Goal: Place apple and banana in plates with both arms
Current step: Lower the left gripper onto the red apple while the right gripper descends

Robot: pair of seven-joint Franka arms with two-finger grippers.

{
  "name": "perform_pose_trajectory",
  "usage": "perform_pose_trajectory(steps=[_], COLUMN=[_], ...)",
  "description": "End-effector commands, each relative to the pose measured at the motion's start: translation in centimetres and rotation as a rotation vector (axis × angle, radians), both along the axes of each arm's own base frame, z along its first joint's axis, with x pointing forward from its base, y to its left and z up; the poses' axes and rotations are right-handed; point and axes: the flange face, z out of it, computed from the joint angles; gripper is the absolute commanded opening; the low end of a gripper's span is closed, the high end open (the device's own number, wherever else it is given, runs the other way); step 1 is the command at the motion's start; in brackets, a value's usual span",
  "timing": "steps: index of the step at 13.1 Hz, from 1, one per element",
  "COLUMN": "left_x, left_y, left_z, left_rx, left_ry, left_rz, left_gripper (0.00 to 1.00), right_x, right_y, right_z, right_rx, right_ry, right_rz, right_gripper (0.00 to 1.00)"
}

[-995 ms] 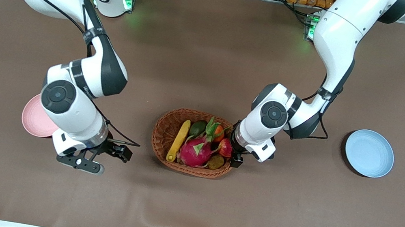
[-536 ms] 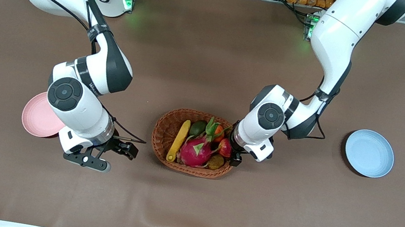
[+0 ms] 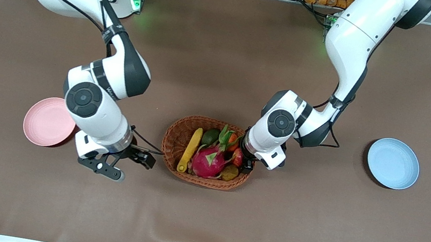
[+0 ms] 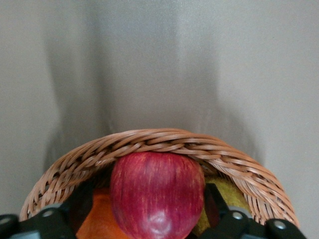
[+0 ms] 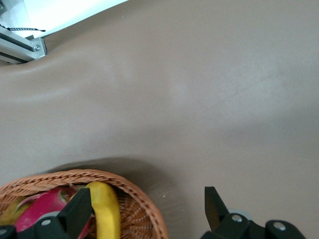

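The yellow banana near its end [image 3: 184,162] [image 5: 105,201] beside the magenta dragon fruit, away from the green fruit, should be held next by my right gripper.
The red apple [image 4: 157,191] lies in the wicker basket [image 4: 149,140] at its end toward the left arm; in the front view the apple [image 3: 238,157] is partly hidden. My left gripper [image 4: 148,201] is down in the basket, open, one finger on each side of the apple, with a dark gap at one side. The yellow banana [image 3: 189,149] lies in the basket's end toward the right arm, also seen as the banana [image 5: 104,209]. My right gripper [image 3: 132,167] hangs open over the table beside the basket, holding nothing. The pink plate [image 3: 43,127] and blue plate [image 3: 393,164] are bare.
The basket [image 3: 173,131] also holds a magenta dragon fruit [image 3: 209,160], a tangerine [image 3: 233,140], a green fruit [image 3: 210,136] and a brownish fruit [image 3: 229,172]. The right arm's wrist stands between the pink plate and the basket.
The right arm has swung toward the basket, uncovering the pink plate. The left gripper has moved in over the apple, and its fingers are still wide open.
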Motion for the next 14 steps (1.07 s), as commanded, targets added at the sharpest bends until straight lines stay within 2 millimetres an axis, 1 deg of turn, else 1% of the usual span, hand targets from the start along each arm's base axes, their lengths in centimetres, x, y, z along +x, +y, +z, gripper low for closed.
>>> perform_pose_trajectory(steps=[1, 3, 5, 7, 9, 10, 11, 12, 13, 14], left_x=[0.2, 0.5, 0.8, 1.0, 1.2, 1.6, 1.9, 2.2, 2.7, 3.1], left_y=[-0.3, 0.0, 0.3, 0.7, 1.5, 3.0, 4.4, 6.2, 8.5, 11.0], left_z=[-0.2, 0.0, 1.3, 4.4, 8.3, 10.5, 12.5, 14.1, 15.6, 16.3], left_rx=[-0.015, -0.032, -0.042, -0.033, -0.023, -0.018, -0.012, 0.000, 0.010, 0.024], left_ry=[0.002, 0.011, 0.001, -0.001, -0.007, -0.006, -0.003, 0.006, 0.015, 0.037], left_rz=[0.015, 0.038, 0.045, 0.037, 0.025, 0.017, -0.008, -0.048, -0.090, -0.140], left_gripper=[0.65, 0.00, 0.00, 0.00, 0.00, 0.00, 0.00, 0.00, 0.00, 0.00], right_x=[-0.7, -1.3, -1.5, -2.1, -2.4, -2.3, -2.6, -3.3, -3.6, -3.6], right_y=[1.4, 2.8, 3.4, 4.4, 5.2, 5.7, 7.1, 8.9, 9.5, 9.7], right_z=[-0.2, -0.8, -1.2, -2.2, -2.8, -3.1, -3.7, -4.6, -5.4, -6.2], right_rx=[0.002, 0.003, -0.011, -0.022, -0.023, -0.003, 0.018, 0.011, -0.018, -0.051], right_ry=[0.000, 0.001, -0.005, 0.005, 0.002, -0.014, -0.038, -0.060, -0.083, -0.101], right_rz=[-0.053, -0.070, -0.093, -0.083, -0.072, -0.082, -0.085, -0.068, -0.051, -0.028], right_gripper=[1.00, 1.00, 1.00, 1.00, 1.00, 1.00, 1.00, 1.00, 1.00, 1.00])
